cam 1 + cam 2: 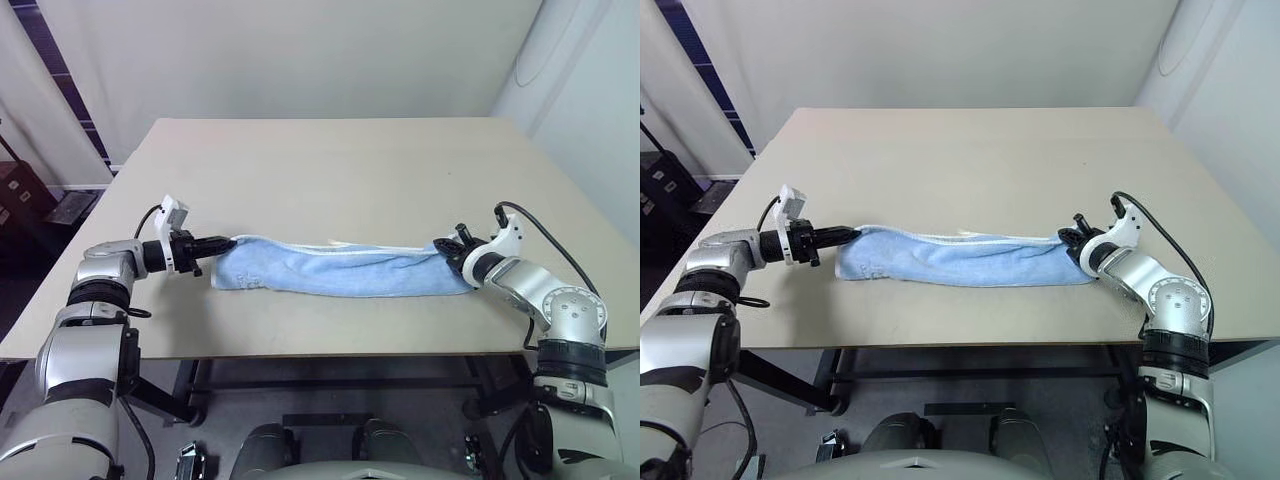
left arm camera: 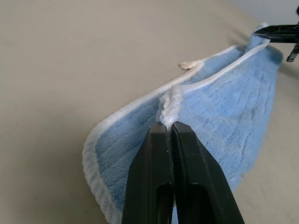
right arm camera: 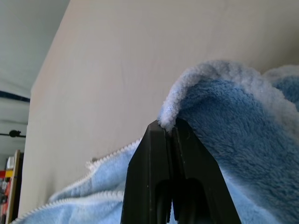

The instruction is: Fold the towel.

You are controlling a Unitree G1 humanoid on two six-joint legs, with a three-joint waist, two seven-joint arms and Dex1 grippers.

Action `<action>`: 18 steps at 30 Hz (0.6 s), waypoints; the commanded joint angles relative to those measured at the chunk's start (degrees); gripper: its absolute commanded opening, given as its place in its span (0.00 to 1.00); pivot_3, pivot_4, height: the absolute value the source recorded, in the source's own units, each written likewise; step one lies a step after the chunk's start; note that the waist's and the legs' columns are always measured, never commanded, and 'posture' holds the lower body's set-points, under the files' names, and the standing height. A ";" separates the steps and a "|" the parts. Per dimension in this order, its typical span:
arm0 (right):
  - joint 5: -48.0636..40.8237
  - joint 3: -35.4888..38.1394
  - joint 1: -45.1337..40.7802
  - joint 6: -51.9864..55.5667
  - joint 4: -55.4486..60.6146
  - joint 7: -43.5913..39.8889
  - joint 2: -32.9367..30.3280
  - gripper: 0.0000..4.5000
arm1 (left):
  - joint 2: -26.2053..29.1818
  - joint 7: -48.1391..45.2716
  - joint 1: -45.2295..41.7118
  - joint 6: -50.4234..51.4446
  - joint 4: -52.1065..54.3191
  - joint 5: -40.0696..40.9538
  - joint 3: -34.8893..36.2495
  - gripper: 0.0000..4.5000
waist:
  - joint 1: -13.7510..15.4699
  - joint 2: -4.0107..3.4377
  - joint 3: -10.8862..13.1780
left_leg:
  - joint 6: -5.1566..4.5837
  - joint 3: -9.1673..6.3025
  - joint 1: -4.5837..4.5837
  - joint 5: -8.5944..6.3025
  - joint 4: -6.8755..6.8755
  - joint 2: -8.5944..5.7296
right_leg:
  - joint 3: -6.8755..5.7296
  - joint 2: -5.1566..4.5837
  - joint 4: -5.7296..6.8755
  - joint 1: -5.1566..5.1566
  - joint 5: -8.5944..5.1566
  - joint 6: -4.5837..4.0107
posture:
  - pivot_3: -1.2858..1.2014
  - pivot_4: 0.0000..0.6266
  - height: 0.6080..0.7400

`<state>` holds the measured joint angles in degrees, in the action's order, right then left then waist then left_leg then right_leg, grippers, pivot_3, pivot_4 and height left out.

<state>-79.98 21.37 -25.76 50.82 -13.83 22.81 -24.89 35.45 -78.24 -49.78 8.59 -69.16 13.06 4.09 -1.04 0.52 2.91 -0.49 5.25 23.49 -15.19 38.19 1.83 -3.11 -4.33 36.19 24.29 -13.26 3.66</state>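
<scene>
My right gripper needs to release the towel's edge on the bare table (image 1: 424, 233) just beyond the folded towel piece's far side.
The light blue towel (image 1: 340, 270) with white edging stretches as a long folded band across the near part of the beige table (image 1: 330, 170), sagging onto its surface. My left gripper (image 1: 228, 243) is shut on the towel's left end, pinching the white hem (image 2: 170, 102) between its black fingers (image 2: 154, 177). At the right end, my right gripper (image 1: 447, 250) is shut on the towel's edge (image 3: 170, 114), with the plush cloth hanging from its fingertips (image 3: 154, 172). The right gripper's tip (image 2: 280, 33) also appears at the towel's far end in the left wrist view.
The table's front edge (image 1: 300, 352) runs just below the towel. White walls stand behind and to the right. Dark furniture (image 1: 25, 195) sits on the floor at the left of the table.
</scene>
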 commanded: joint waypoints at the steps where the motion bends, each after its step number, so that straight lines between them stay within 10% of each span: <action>1: 1.48 1.93 -3.08 -0.35 -0.47 -1.14 1.21 0.00 | -0.46 1.63 -2.31 -1.39 -0.25 0.37 2.49 0.01 | -0.01 0.00 0.00 | 0.00 -0.01 0.00 0.00 0.00 0.00 | 0.00 0.00 0.01 0.00 0.00 0.00 | 0.52 0.00 1.00; 18: 13.49 4.17 -8.37 -0.92 -9.31 -6.70 4.60 0.00 | -1.52 6.05 -2.19 -3.53 -2.14 -0.63 5.19 0.01 | -0.09 0.00 -0.01 | 0.00 0.00 -0.02 0.00 0.02 0.00 | 0.00 0.00 0.05 0.00 0.03 0.04 | 0.52 0.00 1.00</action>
<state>-67.40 24.06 -32.08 50.73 -23.41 17.24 -20.53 33.71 -72.38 -50.31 5.87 -71.68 12.59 8.07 -1.13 0.52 2.90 -0.49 5.26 23.47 -15.19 38.21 1.82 -3.12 -4.33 36.24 24.29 -13.24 3.70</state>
